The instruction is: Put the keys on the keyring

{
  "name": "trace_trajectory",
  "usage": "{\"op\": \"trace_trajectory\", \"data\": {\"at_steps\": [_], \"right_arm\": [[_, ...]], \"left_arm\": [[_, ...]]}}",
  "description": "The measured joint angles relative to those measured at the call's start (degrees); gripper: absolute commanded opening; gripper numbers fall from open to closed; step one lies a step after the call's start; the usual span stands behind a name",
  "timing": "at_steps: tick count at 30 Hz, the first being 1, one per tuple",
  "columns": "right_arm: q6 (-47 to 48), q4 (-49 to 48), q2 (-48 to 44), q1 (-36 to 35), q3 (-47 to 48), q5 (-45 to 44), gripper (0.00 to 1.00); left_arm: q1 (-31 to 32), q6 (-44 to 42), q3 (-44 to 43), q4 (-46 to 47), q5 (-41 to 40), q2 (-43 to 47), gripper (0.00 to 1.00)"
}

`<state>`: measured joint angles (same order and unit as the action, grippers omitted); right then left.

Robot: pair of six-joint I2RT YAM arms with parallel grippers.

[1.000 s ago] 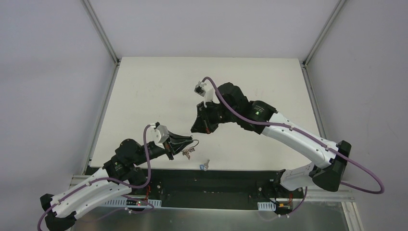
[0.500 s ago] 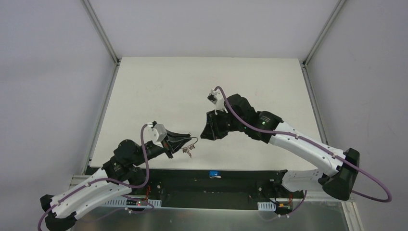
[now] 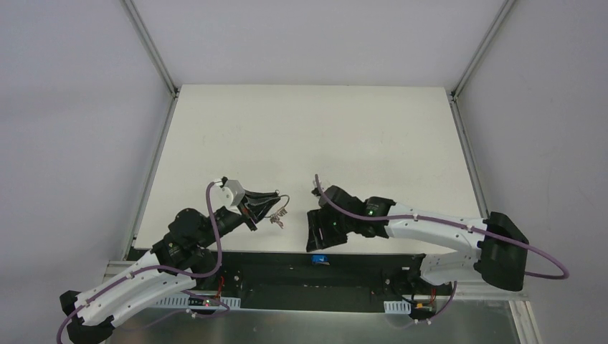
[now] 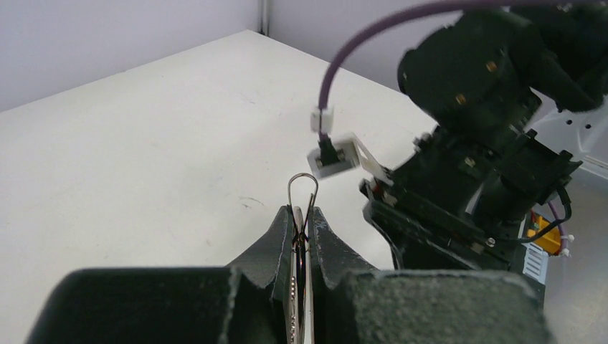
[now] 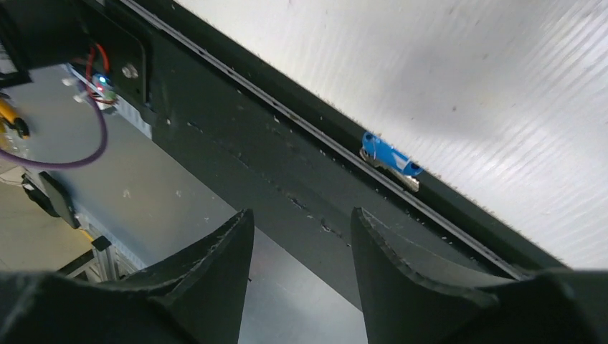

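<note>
The robot's right gripper needs to next go to the key in the black rail's groove and close on the thin ring [image 3: 314,259] [image 5: 370,143] at the end of its blue tag, which lies alongside the silver key.
My left gripper [image 3: 265,206] is shut on the keyring [image 3: 279,206], a thin silver ring held above the table's near part, with small silver keys [image 3: 275,221] dangling from it. In the left wrist view the ring's loop [image 4: 302,188] sticks out past the closed fingertips [image 4: 287,228]. A silver key [image 3: 320,259] with a blue tag lies off the table, in the groove of the black rail along the near edge. In the right wrist view that blue-tagged key [image 5: 388,160] sits beyond my right gripper [image 5: 301,222], which is open, empty and apart from it. From above, the right gripper [image 3: 317,242] points down just behind the key.
The white table [image 3: 287,129] ends at a black rail [image 3: 373,269] holding the arm bases. Below the rail are a grey metal shelf [image 5: 165,208], wiring and a lit circuit board [image 5: 100,84]. The right arm's wrist [image 4: 473,143] stands close to the right of the keyring.
The blue-tagged key went from the table's front edge onto the black rail. My right arm swung down to the near edge and its jaws opened. The left gripper raised the keyring slightly.
</note>
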<state>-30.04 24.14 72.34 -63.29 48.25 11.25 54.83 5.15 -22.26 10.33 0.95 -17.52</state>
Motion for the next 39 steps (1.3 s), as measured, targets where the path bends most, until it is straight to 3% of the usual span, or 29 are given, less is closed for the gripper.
{"op": "trace_trajectory", "data": {"at_steps": [4, 9, 17, 39], "right_arm": [[-6.95, -1.4, 1.86, -5.86, -2.08, -4.76, 0.56], [-15.52, -1.55, 5.27, -12.98, -2.97, -16.81, 0.54], [-23.02, -1.22, 14.6, -18.21, -1.55, -28.74, 0.4], [-28.17, -3.98, 18.32, -20.13, -1.62, -30.62, 0.3]], "left_arm": [[0.0, 0.07, 0.0, -0.24, -2.21, 0.17, 0.0], [0.0, 0.35, 0.0, -0.35, -4.7, 0.57, 0.0], [0.0, 0.5, 0.0, -0.35, -6.03, 1.62, 0.0], [0.0, 0.94, 0.0, -0.35, -6.01, 1.64, 0.0]]}}
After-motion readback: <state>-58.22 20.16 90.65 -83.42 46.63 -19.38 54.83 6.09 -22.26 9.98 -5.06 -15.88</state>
